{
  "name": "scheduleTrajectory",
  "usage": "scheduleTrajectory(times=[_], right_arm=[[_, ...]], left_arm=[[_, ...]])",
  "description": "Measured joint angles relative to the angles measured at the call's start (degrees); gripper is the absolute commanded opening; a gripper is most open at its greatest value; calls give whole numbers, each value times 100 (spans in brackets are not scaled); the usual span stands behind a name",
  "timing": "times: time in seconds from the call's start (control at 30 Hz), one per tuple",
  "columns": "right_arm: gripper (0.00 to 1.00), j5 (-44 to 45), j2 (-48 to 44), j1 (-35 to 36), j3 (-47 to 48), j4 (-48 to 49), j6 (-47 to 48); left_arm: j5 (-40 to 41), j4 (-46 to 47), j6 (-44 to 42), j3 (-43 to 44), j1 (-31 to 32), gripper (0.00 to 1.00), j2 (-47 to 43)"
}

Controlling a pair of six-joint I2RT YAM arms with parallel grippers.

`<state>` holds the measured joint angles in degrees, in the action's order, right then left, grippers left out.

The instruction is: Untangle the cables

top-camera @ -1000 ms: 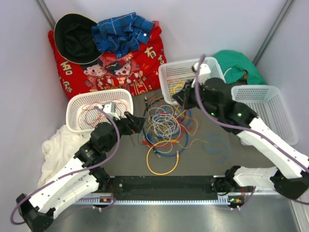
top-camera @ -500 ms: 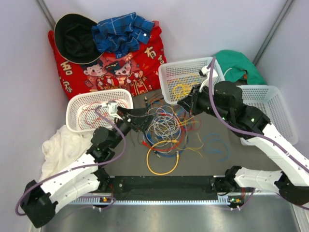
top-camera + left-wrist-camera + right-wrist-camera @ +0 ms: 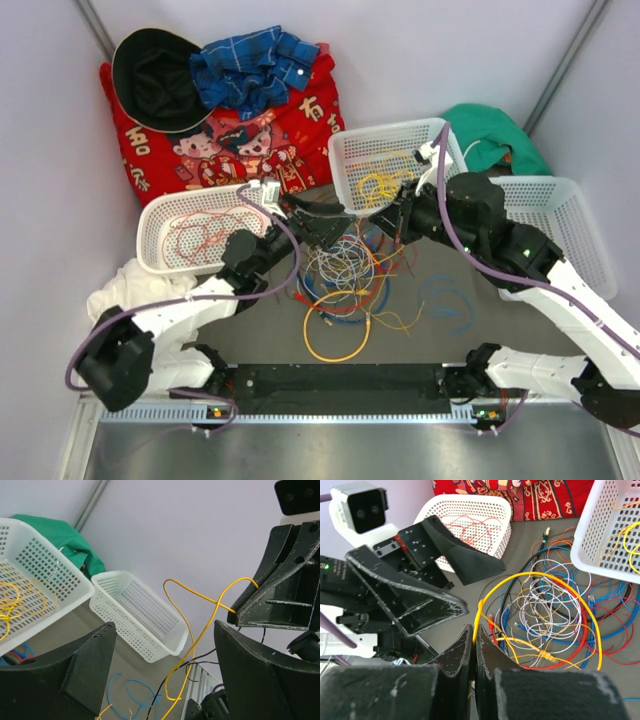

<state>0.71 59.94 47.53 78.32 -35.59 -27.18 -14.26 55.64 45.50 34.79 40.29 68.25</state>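
Observation:
The yellow cable's parts lie crossed below the robot's right gripper, so next the left gripper pinches the lower part of the yellow cable [image 3: 175, 670] and lifts it clear of the pile of cables.
A tangled pile of cables [image 3: 345, 268] in red, blue, grey-white, orange and yellow lies mid-table, also in the right wrist view [image 3: 547, 612]. My right gripper [image 3: 384, 220] is shut on a yellow cable [image 3: 478, 617] and holds it above the pile's right edge; its fingers [image 3: 465, 652] pinch the strand. My left gripper [image 3: 325, 222] is wide open and empty just left of it, over the pile's far edge. In the left wrist view the lifted yellow cable [image 3: 200, 635] hangs between my open left fingers [image 3: 75, 672] and runs up to the right gripper [image 3: 241, 611].
A left basket [image 3: 160, 262] holds red cables and a middle basket [image 3: 340, 185] holds yellow ones. An empty basket [image 3: 585, 275] stands right. A yellow loop [image 3: 312, 347] and a blue cable [image 3: 445, 300] lie loose. Red cloth [image 3: 300, 130], white cloth [image 3: 125, 295] and green cloth [image 3: 490, 130] are around.
My left arm has swung forward and right, from beside the left basket to next to the right gripper, jaws open. The right gripper came off the middle basket holding the yellow cable.

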Motion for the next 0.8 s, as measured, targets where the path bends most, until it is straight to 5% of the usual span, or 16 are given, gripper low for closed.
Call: scheduleTrajectory(times=[0.43, 0.5, 0.53, 0.63, 0.8], right_arm=[[0, -13, -63, 0, -85, -7, 0], [0, -11, -85, 0, -109, -11, 0], [0, -2, -92, 0, -109, -9, 0], [0, -22, -133, 11, -109, 22, -9], [0, -48, -236, 28, -109, 50, -28]], left_arm=[[-708, 907, 667, 492, 118, 44, 1025], [-789, 966, 737, 492, 146, 56, 1073], [-826, 990, 758, 492, 157, 75, 1080], [-844, 881, 789, 492, 170, 98, 1056], [-706, 555, 664, 431, 179, 95, 717]])
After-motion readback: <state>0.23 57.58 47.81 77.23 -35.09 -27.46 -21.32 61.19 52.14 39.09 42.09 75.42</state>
